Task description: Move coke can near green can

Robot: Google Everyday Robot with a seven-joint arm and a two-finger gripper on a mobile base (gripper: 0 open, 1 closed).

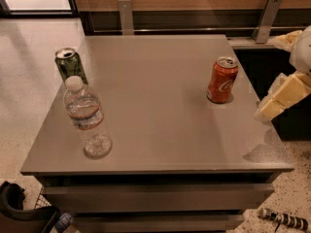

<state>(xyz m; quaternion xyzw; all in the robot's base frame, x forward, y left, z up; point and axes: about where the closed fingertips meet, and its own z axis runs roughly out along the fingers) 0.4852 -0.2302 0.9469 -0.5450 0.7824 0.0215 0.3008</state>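
I will close my gripper on the middle of the coke can [222, 82], well below the can's silver top.
The coke can [222, 80] is red-orange with white script and a silver top. It stands upright on the right side of the grey table [160, 110]. The green can [71, 65] is dark green with a silver top and stands upright at the table's far left edge. My gripper [273, 106] is cream-coloured and hangs just off the table's right edge, to the right of the coke can and a little nearer than it. It is apart from the can and holds nothing that I can see.
A clear plastic water bottle [87, 118] stands upright at the left, just in front of the green can. A wooden wall panel with two metal brackets [125, 14] runs behind the table. Dark equipment [19, 212] sits on the floor at the lower left.
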